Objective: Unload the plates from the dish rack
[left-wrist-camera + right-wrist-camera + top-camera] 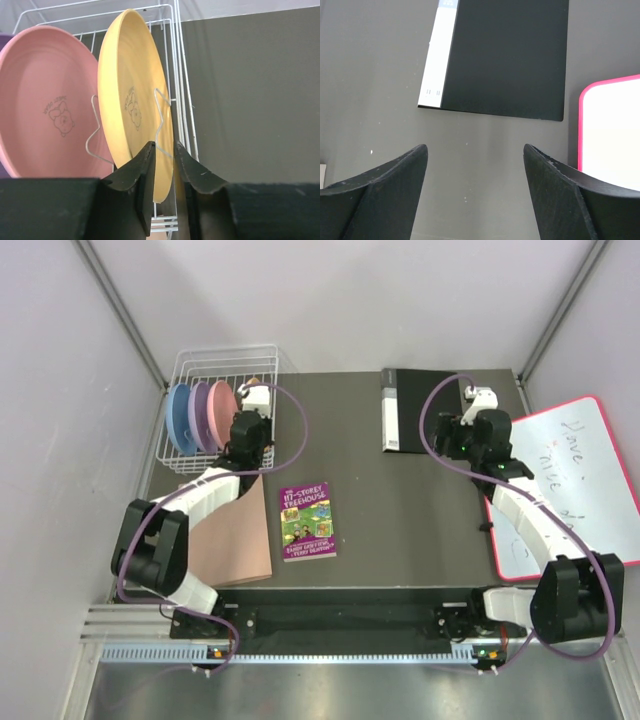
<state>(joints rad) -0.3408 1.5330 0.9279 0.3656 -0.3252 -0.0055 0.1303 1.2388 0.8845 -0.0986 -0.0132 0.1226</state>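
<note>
The slanting yellow-orange plate is still beyond my left gripper's fingers, close to the rack's wire, so next I open, back away and take the plate's rim higher up [118,136].
The white wire dish rack [262,358] stands at the table's far left. Light blue [178,418], purple [200,412] and pink [222,408] plates stand upright in it. In the left wrist view the yellow-orange plate [131,95] stands in the rack [182,100] beside the pink plate [45,105]. My left gripper [164,146] is nearly closed in front of the yellow-orange plate, with no rim between its fingers; in the top view it [247,428] is at the rack's right end. My right gripper [475,150] is open and empty over bare table; it also shows in the top view [455,435].
A black folder [415,410] lies at the far middle, just ahead of my right gripper [505,55]. A pink-edged whiteboard [565,480] lies at the right. A purple book [308,521] lies mid-table. A brown board [235,535] lies under my left arm.
</note>
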